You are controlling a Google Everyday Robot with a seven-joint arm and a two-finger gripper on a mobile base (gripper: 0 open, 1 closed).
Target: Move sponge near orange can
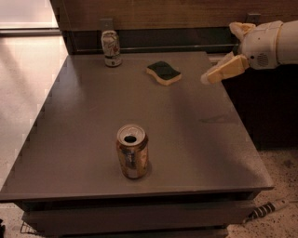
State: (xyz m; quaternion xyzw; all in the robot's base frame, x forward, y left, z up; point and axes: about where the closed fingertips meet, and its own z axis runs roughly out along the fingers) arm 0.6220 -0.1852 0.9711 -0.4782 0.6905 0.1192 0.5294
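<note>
The robot's gripper needs to close on the end of the sponge [171, 76] that lies farther from the whitish can.
The sponge [163, 73], dark green on top with a pale yellow base, lies flat on the far middle part of the grey table [84, 121]. The orange can [132, 151] stands upright near the table's front edge, with its tab hole open. My gripper [219, 52] hangs over the table's far right edge, to the right of the sponge and a little above it. Its pale fingers [224, 69] are spread apart and hold nothing. It does not touch the sponge.
A whitish can [111, 48] with red-green markings stands at the far left of the table, against a dark wooden wall [177, 14]. A pale floor lies to the left. A striped cable [267, 209] lies on the speckled floor at the lower right.
</note>
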